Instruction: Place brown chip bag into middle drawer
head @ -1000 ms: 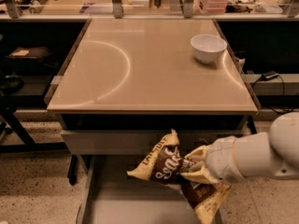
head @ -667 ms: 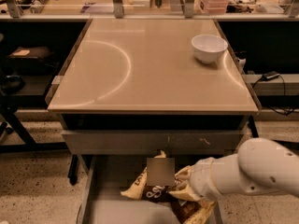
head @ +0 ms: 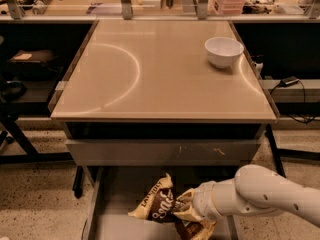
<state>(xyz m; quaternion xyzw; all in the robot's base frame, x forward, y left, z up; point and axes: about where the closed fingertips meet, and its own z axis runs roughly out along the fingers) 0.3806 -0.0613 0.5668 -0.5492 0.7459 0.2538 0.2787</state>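
Observation:
Next, my gripper releases the brown chip bag on the bottom of the open middle drawer (head: pixel 167 216), midway between the drawer's sides.
The brown chip bag (head: pixel 161 205) is crinkly dark brown with white script and tan ends. It sits low inside the open middle drawer (head: pixel 116 199), a wide grey drawer pulled out under the cabinet. My gripper (head: pixel 186 210) comes in from the right on a white arm (head: pixel 260 194) and is shut on the bag's right side. The bag's lower end (head: pixel 197 230) hangs near the bottom edge of the view. I cannot tell whether the bag touches the drawer floor.
A white bowl (head: pixel 223 50) stands at the far right of the tan cabinet top (head: pixel 150 74). The closed drawer above has a grey front panel with pale scuffs (head: pixel 165 151). Black shelving and cables flank the cabinet on both sides.
My arm has moved down and slightly left with the bag, carrying it from in front of the cabinet down into the open drawer.

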